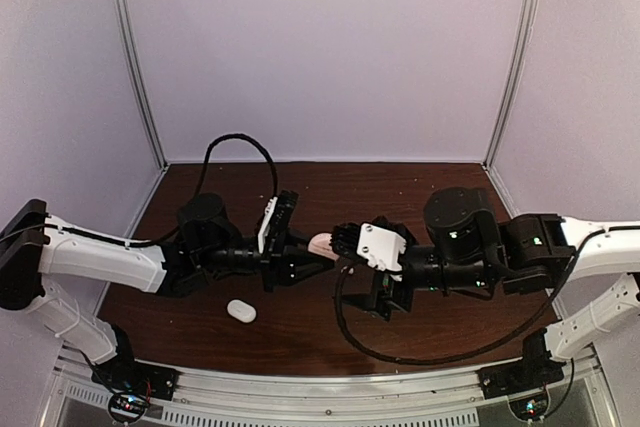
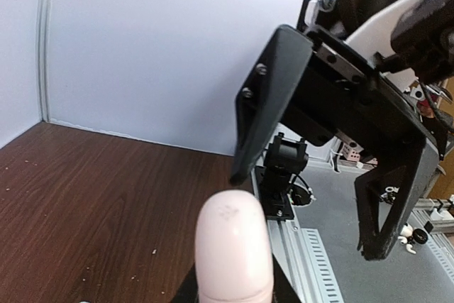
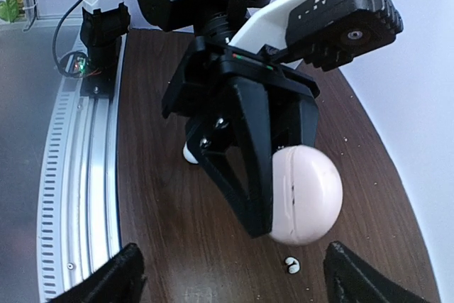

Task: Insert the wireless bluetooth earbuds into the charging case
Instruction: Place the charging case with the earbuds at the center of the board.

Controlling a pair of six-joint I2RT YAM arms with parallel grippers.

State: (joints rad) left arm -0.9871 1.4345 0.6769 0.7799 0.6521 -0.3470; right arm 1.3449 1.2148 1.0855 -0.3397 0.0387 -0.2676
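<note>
Next, my left gripper releases the pale pink charging case on the brown table straight (image 1: 253, 247) behind the white oval case.
My left gripper (image 1: 308, 255) is shut on a pale pink pebble-shaped charging case (image 1: 322, 243) and holds it above the table. The case fills the bottom of the left wrist view (image 2: 234, 246). In the right wrist view the case (image 3: 306, 195) shows a closed seam and sits against the left gripper's black fingers (image 3: 248, 168). My right gripper (image 3: 237, 282) is open and faces the case a short way off, its jaws spread wide. Two tiny white earbuds (image 3: 291, 266) lie apart on the table below the case. They are barely visible in the top view.
A white oval case (image 1: 241, 311) lies on the brown table near the front left; it is partly hidden in the right wrist view (image 3: 189, 152). The silver rail (image 1: 300, 392) runs along the near edge. Lilac walls (image 1: 330, 47) enclose the back and sides.
</note>
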